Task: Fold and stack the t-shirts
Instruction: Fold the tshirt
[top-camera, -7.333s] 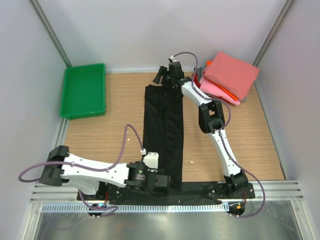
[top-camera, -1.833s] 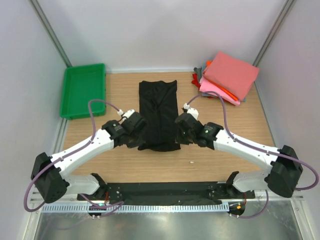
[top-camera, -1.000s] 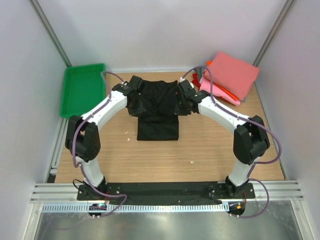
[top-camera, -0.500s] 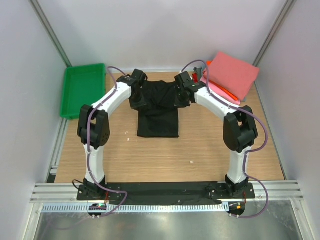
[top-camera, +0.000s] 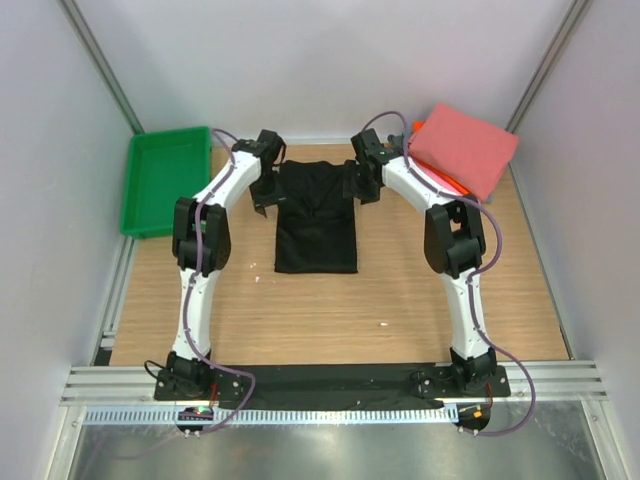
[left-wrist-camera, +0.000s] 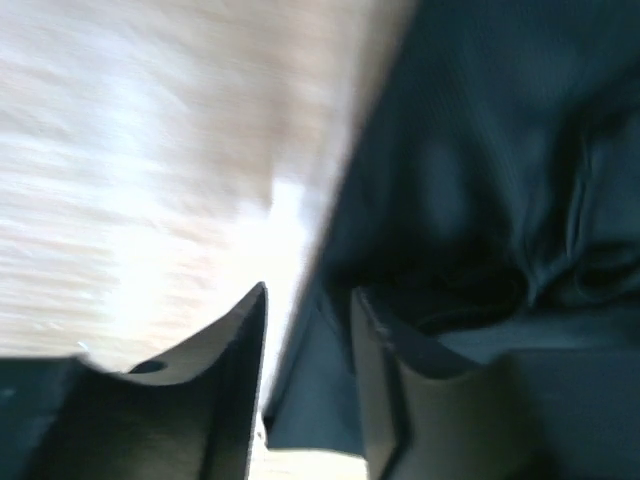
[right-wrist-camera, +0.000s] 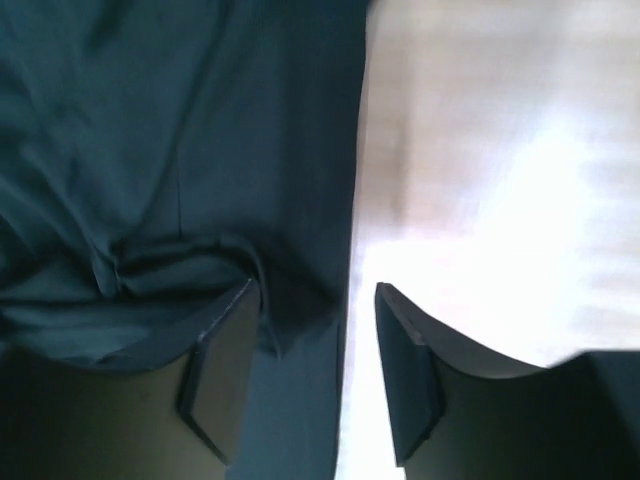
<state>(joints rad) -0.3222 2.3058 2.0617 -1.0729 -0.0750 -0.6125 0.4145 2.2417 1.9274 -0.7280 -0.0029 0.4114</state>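
My right gripper is to push its corner (right-wrist-camera: 312, 308) outward with closed fingers and help my left gripper straighten the folded-over edge first, as that edge lies rumpled across the black t-shirt's middle.
The black t-shirt (top-camera: 316, 218) lies folded in a rectangle at the middle of the table. My left gripper (top-camera: 265, 192) is at its far left edge and my right gripper (top-camera: 359, 184) at its far right edge. In the left wrist view the left gripper (left-wrist-camera: 308, 295) is open, with the shirt's edge (left-wrist-camera: 450, 180) lying between the jaws. In the right wrist view the right gripper (right-wrist-camera: 315, 290) is wide open over the shirt's other edge (right-wrist-camera: 200, 150). The folded shirts are stacked at the back right, the salmon-pink one (top-camera: 466, 148) on top.
A green plastic tray (top-camera: 168, 182) stands at the back left corner. The arms reach forward from their bases and arch over both sides of the table. Grey walls close in the left, right and far sides.
Both grippers carried the shirt's near end toward the far end, folding it over onto the shirt. They have since moved apart to the shirt's sides, and the folded-over edge lies rumpled across the shirt's middle.
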